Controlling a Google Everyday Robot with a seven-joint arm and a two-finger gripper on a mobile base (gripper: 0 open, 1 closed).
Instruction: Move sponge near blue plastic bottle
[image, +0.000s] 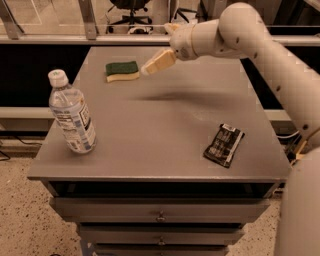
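The end of the sponge (134, 72) that is farther from the blue plastic bottle will be gripped by my gripper.
The sponge (122, 70), dark green on top with a pale yellow layer below, lies at the far left part of the grey table (165, 130). The plastic bottle (72, 113), clear with a white cap and a blue-and-white label, stands near the table's left front edge. My gripper (150, 66) hangs above the table just right of the sponge, pointing down-left toward it and holding nothing. A gap separates it from the sponge.
A black crinkled snack packet (224, 145) lies at the right front of the table. Drawers (160, 216) sit under the tabletop. A glass partition and an office chair (131, 10) stand behind the table. My white arm (270, 55) spans the right side.
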